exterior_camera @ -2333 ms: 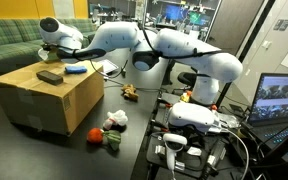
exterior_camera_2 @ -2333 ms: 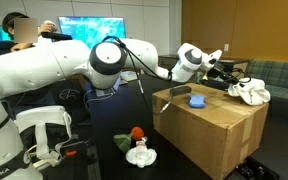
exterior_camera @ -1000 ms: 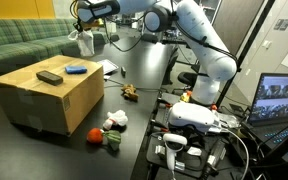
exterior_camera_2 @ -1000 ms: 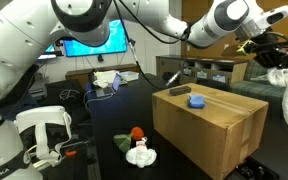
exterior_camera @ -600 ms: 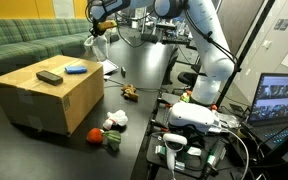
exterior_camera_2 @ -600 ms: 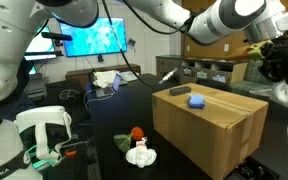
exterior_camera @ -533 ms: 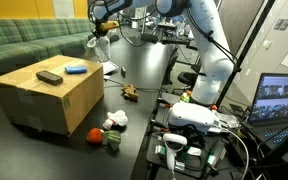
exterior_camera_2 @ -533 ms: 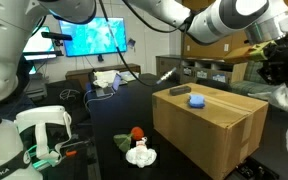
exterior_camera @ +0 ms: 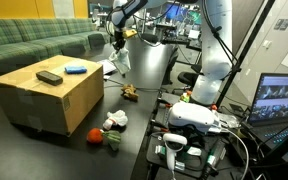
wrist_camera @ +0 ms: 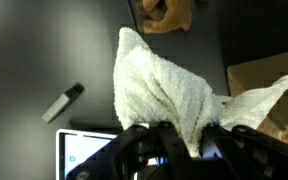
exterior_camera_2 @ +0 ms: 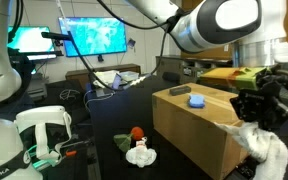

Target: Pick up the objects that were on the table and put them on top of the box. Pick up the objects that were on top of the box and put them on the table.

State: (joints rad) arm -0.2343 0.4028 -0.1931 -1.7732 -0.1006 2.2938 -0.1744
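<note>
Next, I release the white towel on the table (exterior_camera: 116, 103) between the brown plush toy and the white plastic bag.
My gripper (exterior_camera: 115, 41) is shut on a white towel (exterior_camera: 120, 58) and holds it in the air beyond the cardboard box (exterior_camera: 46, 97), above the dark table. The towel hangs below the jaws in the wrist view (wrist_camera: 169, 85) and shows large at the right in an exterior view (exterior_camera_2: 264, 150). A black remote (exterior_camera: 50, 76) and a blue object (exterior_camera: 75, 69) lie on top of the box; both also show in an exterior view (exterior_camera_2: 180, 92) (exterior_camera_2: 197, 100). A brown plush toy (exterior_camera: 130, 93) lies on the table, also in the wrist view (wrist_camera: 169, 13).
A heap of toys, with a red ball (exterior_camera: 95, 132), a white toy (exterior_camera: 115, 120) and a green one (exterior_camera: 113, 141), lies on the table by the box. A green sofa (exterior_camera: 24, 45) stands behind. A marker (wrist_camera: 62, 103) lies on the table. Monitors and a robot base stand at right.
The arm has swung the towel from above the box's far side out past the box, over the table, and lowered it a little.
</note>
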